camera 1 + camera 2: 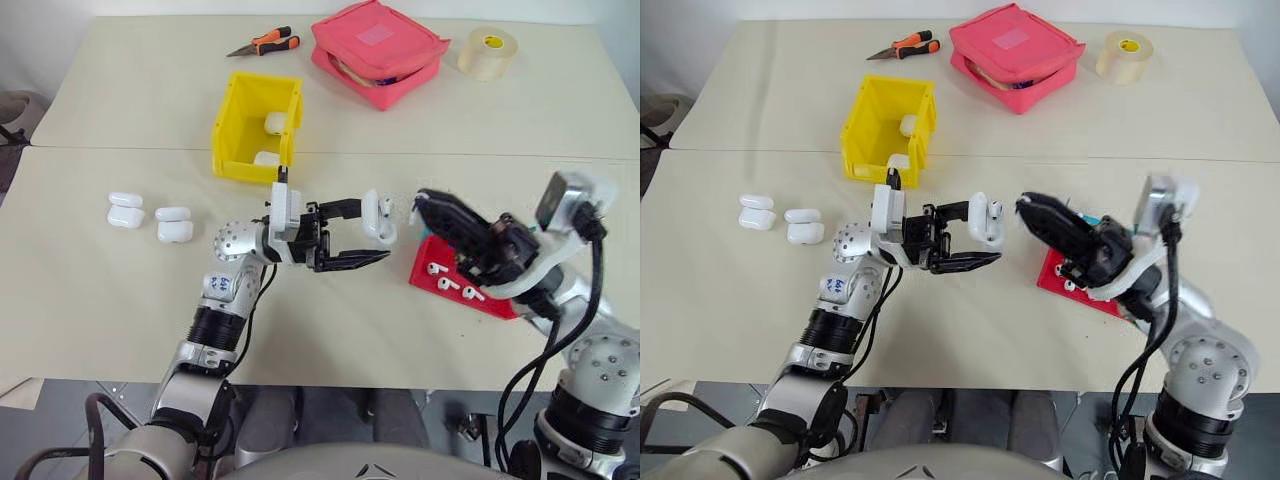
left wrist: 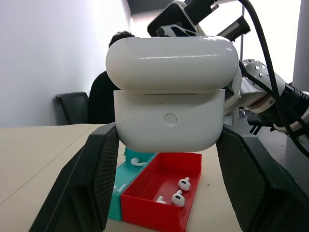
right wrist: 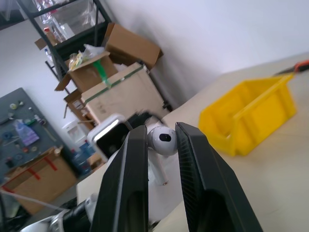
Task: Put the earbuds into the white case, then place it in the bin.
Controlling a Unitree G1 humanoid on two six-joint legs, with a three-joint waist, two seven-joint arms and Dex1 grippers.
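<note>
The robot's right gripper will release the earbud, now held close to the case, inside the open white case (image 1: 380,217) (image 3: 164,166) that the left gripper is holding.
My left gripper (image 1: 375,232) is shut on the white case (image 2: 169,116), held above the table's middle; its lid (image 2: 171,63) looks flipped open. Just right of it, my right gripper (image 3: 161,141) is shut on one earbud (image 3: 163,139), pinched by its round head, and its tip (image 1: 420,200) is close to the case. More earbuds (image 2: 181,191) lie in the red tray (image 1: 480,298) below my right hand. The yellow bin (image 1: 240,165) stands behind the left gripper with two white cases (image 1: 272,123) inside.
Spare white cases (image 1: 125,210) (image 1: 173,225) lie on the table at the left. At the back are a pink zip pouch (image 1: 378,50), a tape roll (image 1: 487,52) and orange-handled pliers (image 1: 265,43). A teal compartment (image 2: 126,171) adjoins the red tray.
</note>
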